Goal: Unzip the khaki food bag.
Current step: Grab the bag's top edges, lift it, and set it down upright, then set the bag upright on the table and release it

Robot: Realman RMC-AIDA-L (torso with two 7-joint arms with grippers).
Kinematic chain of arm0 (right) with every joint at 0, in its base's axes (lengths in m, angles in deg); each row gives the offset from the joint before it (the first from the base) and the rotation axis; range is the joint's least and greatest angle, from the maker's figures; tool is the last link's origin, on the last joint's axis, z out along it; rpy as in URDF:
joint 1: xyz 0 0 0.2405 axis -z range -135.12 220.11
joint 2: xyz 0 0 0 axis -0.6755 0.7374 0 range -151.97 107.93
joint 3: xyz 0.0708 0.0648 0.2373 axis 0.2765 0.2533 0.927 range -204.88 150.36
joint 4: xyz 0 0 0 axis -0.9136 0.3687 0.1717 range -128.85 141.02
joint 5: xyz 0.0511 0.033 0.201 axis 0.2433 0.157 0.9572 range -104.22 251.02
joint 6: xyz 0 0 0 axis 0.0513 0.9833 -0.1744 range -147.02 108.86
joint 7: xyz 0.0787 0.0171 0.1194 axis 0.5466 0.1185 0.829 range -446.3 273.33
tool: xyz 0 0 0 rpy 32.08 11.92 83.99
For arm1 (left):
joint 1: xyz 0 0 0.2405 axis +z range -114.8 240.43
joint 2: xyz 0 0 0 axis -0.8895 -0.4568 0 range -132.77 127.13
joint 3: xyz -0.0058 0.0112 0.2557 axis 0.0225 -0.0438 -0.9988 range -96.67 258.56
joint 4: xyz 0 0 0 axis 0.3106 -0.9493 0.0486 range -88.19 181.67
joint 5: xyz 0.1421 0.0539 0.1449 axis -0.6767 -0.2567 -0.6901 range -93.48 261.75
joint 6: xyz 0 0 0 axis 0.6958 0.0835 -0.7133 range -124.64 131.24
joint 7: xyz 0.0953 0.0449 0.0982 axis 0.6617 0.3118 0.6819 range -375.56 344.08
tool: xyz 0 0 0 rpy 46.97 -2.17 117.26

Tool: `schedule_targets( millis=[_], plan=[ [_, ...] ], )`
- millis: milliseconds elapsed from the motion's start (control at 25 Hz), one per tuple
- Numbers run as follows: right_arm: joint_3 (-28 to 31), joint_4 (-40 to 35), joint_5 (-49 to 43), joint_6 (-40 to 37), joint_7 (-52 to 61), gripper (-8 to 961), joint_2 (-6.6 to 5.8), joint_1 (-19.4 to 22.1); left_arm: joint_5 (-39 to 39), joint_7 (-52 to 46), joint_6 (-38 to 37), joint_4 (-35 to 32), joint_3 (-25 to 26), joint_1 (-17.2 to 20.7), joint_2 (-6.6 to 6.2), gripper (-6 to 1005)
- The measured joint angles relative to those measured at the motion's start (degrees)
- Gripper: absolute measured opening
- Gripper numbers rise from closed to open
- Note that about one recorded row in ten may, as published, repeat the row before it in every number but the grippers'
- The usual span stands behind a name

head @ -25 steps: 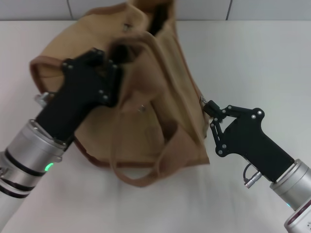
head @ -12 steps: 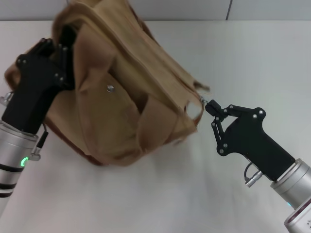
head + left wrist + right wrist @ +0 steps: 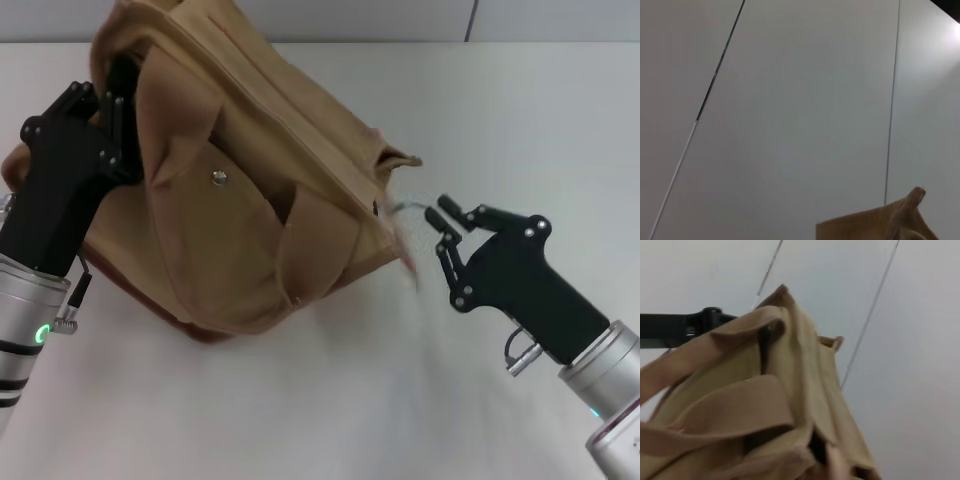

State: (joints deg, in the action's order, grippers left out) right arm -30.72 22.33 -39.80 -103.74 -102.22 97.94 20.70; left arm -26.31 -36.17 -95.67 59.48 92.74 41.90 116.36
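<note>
I need to use my right gripper to grip the bag's corner tab (image 3: 402,160) at the loose end of the khaki handbag, which slants from my left gripper, and straighten the bag.
The khaki canvas bag (image 3: 250,220) lies tilted on the white table, its front pocket snap (image 3: 219,177) facing up. My left gripper (image 3: 112,112) is at the bag's far left top end, shut on the fabric there. My right gripper (image 3: 441,210) is just starting to open right of the bag's right top corner (image 3: 392,162), a small gap away. A faint blurred streak hangs between that corner and the gripper. The right wrist view shows the bag (image 3: 765,410) with its straps close up and the left gripper (image 3: 685,327) behind it. The left wrist view shows only a corner of the bag (image 3: 890,222).
The white table (image 3: 520,110) stretches to the right and front of the bag. A white panelled wall (image 3: 300,15) runs along the table's far edge, close behind the bag's top.
The left gripper pulled the bag's end to the left and the bag swung upright-tilted. The right gripper, earlier pinched at the bag's right corner, has opened and let go.
</note>
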Motion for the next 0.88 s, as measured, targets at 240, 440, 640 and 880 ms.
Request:
schedule_targets(
  millis=[240, 440, 640, 880],
  plan=[
    [5.5, -0.1, 0.1, 1.8, 0.6, 115, 0.0, -0.2, -0.2, 0.0, 1.0, 0.0, -0.1, 0.0, 0.0, 75],
    [6.3, -0.1, -0.1, 4.2, 0.7, 331, 0.0, -2.1, -0.3, -0.1, 1.4, 0.2, -0.2, 0.0, 0.0, 75],
    [5.9, 0.2, -0.4, 4.9, 0.8, 493, 0.0, -3.9, -0.4, -0.1, 1.4, 0.4, -0.5, 0.0, 0.0, 75],
    [5.9, 0.3, -0.5, 5.9, 1.6, 488, 0.0, -5.6, -0.4, -0.1, 1.5, 0.5, -0.9, -0.2, 0.0, 76]
  ],
)
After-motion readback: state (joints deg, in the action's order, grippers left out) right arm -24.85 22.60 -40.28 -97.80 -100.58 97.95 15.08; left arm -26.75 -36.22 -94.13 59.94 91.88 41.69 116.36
